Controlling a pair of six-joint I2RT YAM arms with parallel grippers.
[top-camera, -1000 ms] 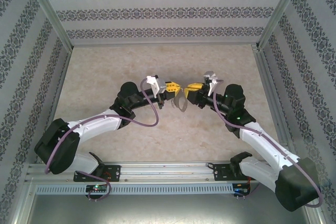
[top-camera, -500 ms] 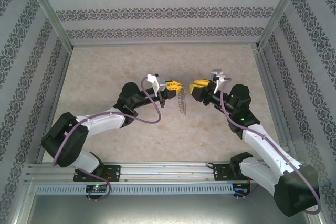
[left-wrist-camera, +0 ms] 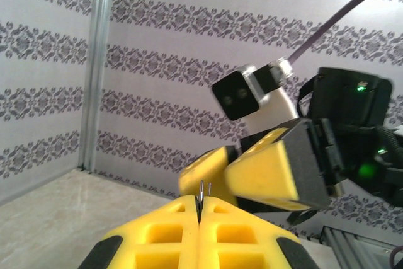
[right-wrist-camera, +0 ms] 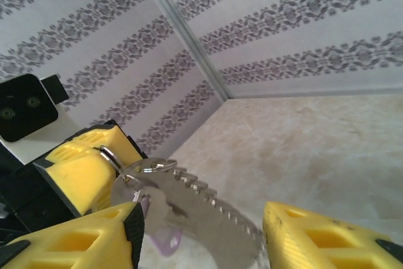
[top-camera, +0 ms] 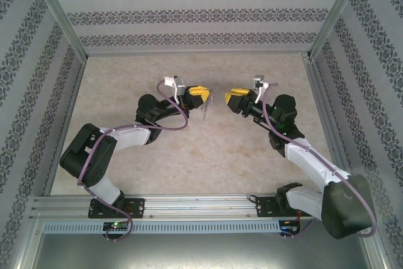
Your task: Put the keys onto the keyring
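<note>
My right gripper should reach past the keyring's toothed edge, which its open fingers face, and pinch the wire loop (right-wrist-camera: 113, 159) by my left gripper's fingers.
My left gripper (top-camera: 203, 94) is shut on the keyring (top-camera: 206, 108), a grey metal loop that hangs below its yellow fingertips above the table. In the left wrist view the jaws (left-wrist-camera: 199, 205) are pressed together with a thin wire of the ring pinched between them. The right wrist view shows the keyring (right-wrist-camera: 195, 209) up close with a toothed edge, and the lilac key (right-wrist-camera: 165, 242) dangling under it. My right gripper (top-camera: 228, 97) faces it from the right, a short gap away. The right gripper (right-wrist-camera: 203, 234) is open, its fingers on either side of the ring without touching it.
The beige tabletop (top-camera: 189, 155) is walled by patterned panels (top-camera: 189, 14) at the back and both sides, with metal posts in the corners. An aluminium rail (top-camera: 201, 205) runs along the near edge by the arm bases.
Both grippers have moved toward the back wall and drawn apart. The right gripper's jaws have widened and backed off the keyring, which stays with the left gripper.
</note>
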